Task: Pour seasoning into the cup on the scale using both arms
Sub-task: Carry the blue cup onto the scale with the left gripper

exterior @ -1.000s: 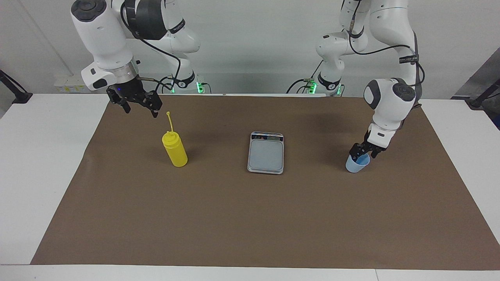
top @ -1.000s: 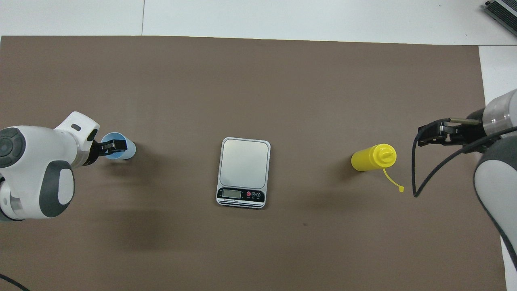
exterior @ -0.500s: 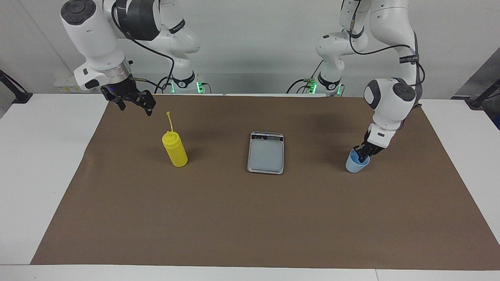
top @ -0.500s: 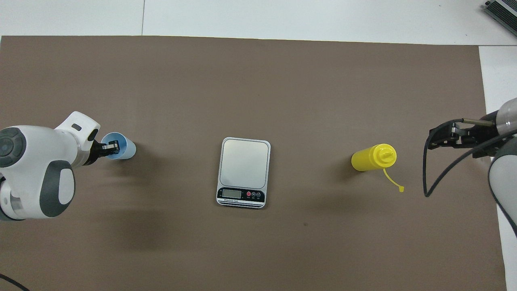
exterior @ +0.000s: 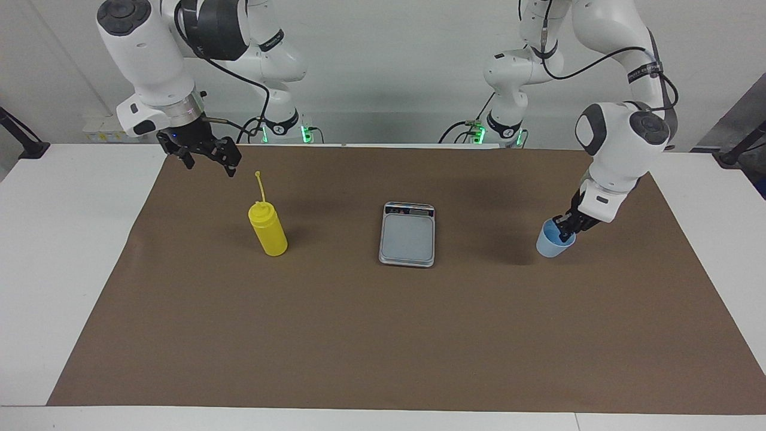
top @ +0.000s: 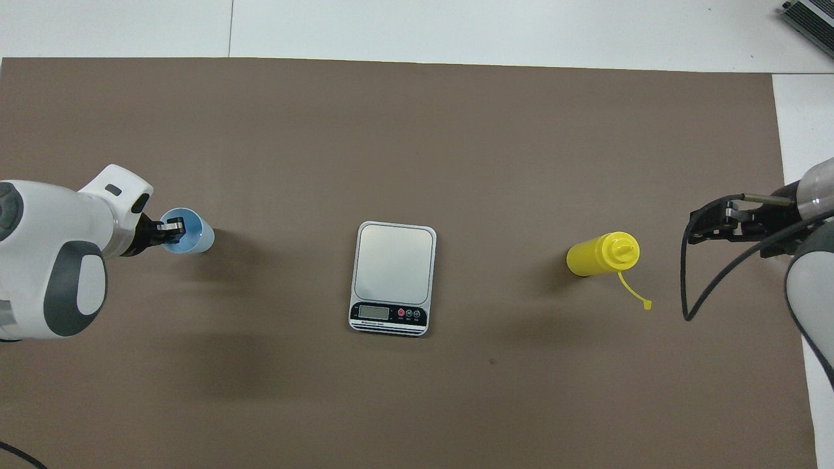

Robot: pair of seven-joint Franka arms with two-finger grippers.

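Observation:
My left gripper needs to let go of the light blue cup on the scale's bare plate (top: 391, 251), toward the end opposite the buttons.
The light blue cup (exterior: 549, 246) (top: 199, 240) hangs tilted just above the brown mat at the left arm's end of the table. My left gripper (exterior: 564, 231) (top: 171, 232) is shut on its rim, one finger inside the cup. The silver-grey scale (exterior: 407, 237) (top: 394, 264) lies flat mid-table with a bare plate. The yellow seasoning bottle (exterior: 269, 233) (top: 596, 255) stands upright toward the right arm's end, its cap strap (exterior: 260, 185) sticking up. My right gripper (exterior: 210, 166) (top: 700, 225) hovers open, apart from the bottle and higher than it.
A brown mat (exterior: 383, 335) covers most of the white table (exterior: 60, 239). A black cable loop (top: 684, 286) hangs from the right wrist beside the bottle. A grey device (top: 808, 16) sits at the table corner farthest from the robots.
The left gripper shut on the cup's rim and lifted it a little, tilting it. The right gripper drew back from the bottle toward the right arm's end of the table.

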